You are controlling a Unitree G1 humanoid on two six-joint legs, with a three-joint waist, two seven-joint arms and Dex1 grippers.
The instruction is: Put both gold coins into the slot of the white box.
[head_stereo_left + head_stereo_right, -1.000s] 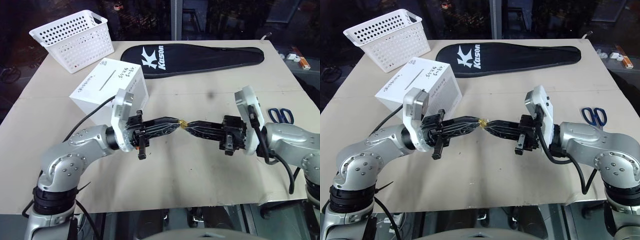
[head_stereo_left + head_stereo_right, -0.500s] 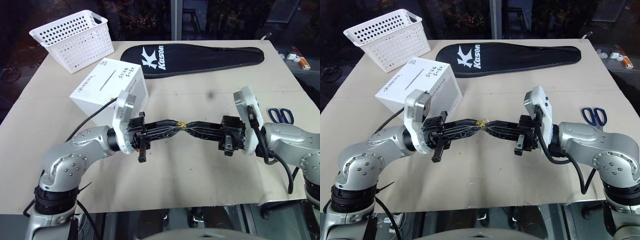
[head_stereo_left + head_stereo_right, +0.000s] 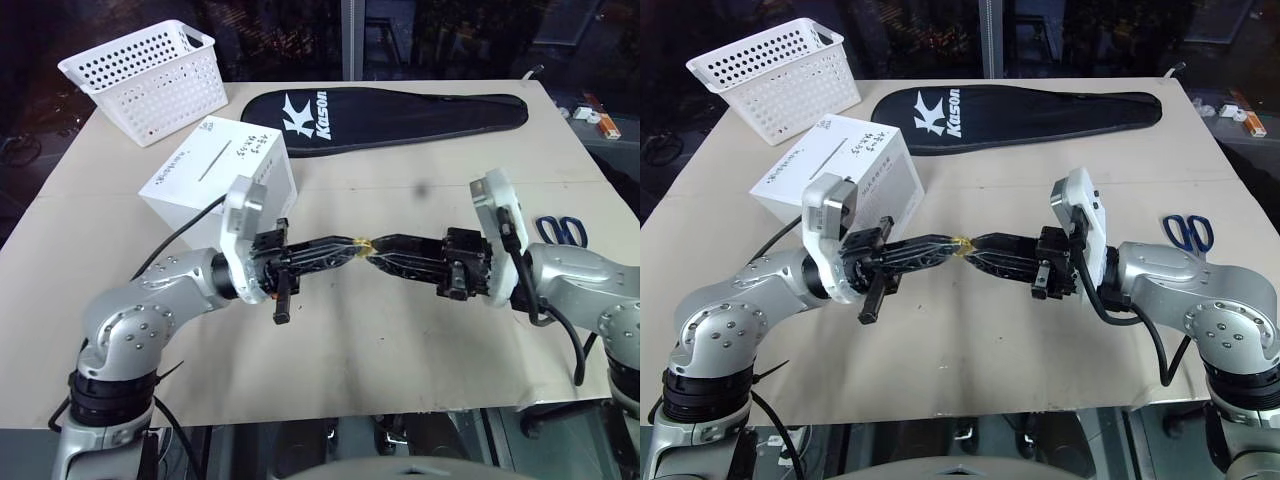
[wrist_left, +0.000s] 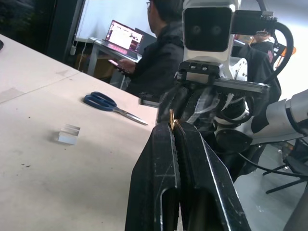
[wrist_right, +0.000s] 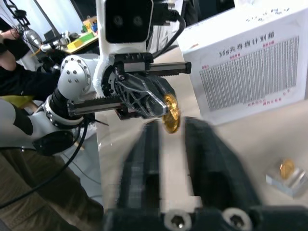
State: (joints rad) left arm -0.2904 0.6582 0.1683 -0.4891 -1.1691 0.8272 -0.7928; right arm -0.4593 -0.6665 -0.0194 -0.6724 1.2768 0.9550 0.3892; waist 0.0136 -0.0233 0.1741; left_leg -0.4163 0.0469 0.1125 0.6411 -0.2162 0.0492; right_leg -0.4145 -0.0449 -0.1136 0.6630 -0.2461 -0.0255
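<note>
I need to release the gold coin with my left gripper in the narrow dark slot on top of the white box (image 3: pixel 215 160).
One gold coin (image 3: pixel 362 243) hangs above the middle of the table, pinched edge-on at the tip of my left gripper (image 3: pixel 354 246), which is shut on it. Tip to tip with it, my right gripper (image 3: pixel 376 251) points the opposite way, its fingers (image 5: pixel 147 144) apart on either side of the coin (image 5: pixel 170 113) without touching it. A second gold coin (image 5: pixel 287 168) lies on a small clear block (image 5: pixel 288 182) on the table. The white box (image 3: pixel 215 165) stands behind my left arm, slot (image 3: pixel 210 160) facing up.
A white perforated basket (image 3: pixel 150 80) sits at the back left, with a black racket bag (image 3: pixel 390 110) across the back. Blue scissors (image 3: pixel 558 230) lie near the right edge. Another clear block (image 4: pixel 67 134) rests on the table. A person sits beyond it at a laptop (image 4: pixel 122 36).
The right gripper has opened and let go of the coin. The left gripper has closed fully on it. Neither arm has moved.
</note>
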